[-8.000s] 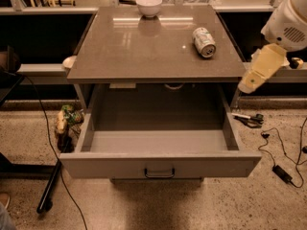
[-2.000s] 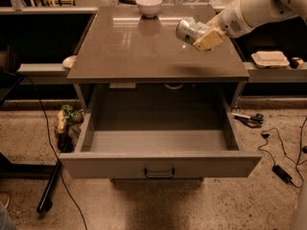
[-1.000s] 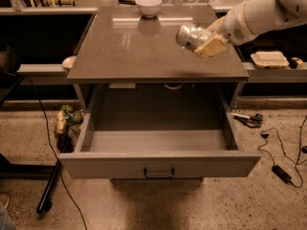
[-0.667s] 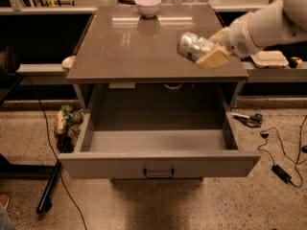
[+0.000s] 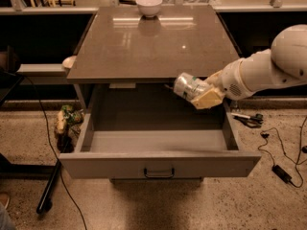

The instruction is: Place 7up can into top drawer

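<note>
The robot's gripper should release the 7up can on the top drawer's bottom (image 5: 176, 124), midway between the table edge and front panel.
The 7up can (image 5: 190, 87), silvery with greenish markings, lies on its side in my gripper (image 5: 201, 96). The gripper is shut on it and holds it in the air over the right rear part of the open top drawer (image 5: 158, 164), just below the front edge of the table top. The drawer is a wide grey box with a small dark handle (image 5: 159, 172) at the centre of its front panel. Its inside shows no objects. My white arm (image 5: 268, 68) reaches in from the right.
A white bowl (image 5: 149, 5) stands at the back of the grey table top (image 5: 144, 42). Cables and a plug (image 5: 280, 172) lie on the floor to the right, small items (image 5: 64, 121) on the floor to the left. A dark stand leg (image 5: 48, 195) is at lower left.
The gripper has lifted the can off the table top and carried it forward and down, from above the table's right side to over the open drawer.
</note>
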Controlling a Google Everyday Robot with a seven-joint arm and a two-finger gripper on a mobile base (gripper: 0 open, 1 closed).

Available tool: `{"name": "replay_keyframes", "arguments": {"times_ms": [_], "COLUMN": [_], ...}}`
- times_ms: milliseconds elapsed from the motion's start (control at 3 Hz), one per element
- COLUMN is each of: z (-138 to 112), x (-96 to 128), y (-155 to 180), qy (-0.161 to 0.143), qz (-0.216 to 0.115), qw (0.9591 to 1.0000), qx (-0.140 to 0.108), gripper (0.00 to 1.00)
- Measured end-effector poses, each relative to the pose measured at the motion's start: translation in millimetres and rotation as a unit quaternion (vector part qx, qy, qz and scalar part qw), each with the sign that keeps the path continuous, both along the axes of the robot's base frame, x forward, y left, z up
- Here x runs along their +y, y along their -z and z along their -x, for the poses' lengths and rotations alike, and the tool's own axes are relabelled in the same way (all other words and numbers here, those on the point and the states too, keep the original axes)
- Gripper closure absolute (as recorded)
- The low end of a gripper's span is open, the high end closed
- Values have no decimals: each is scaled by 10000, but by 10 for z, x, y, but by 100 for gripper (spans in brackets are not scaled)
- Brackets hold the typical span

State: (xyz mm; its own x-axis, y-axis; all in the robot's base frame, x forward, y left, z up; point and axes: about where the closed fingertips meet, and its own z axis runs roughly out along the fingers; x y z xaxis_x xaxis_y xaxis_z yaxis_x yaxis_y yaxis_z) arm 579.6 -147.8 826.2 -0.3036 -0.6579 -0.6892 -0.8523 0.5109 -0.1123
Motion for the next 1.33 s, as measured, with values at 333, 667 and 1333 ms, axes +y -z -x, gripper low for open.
{"name": "replay_keyframes", "arguments": {"times_ms": [333,667,1333], "z": [55,71,63], "x": [18,38,60], "y": [102,163,993], "qy": [-25,-9,414], "qz": [18,72,80], "qw": [9999,9999,9976], "qx": [97,152,551], "gripper": [100,100,100]}}
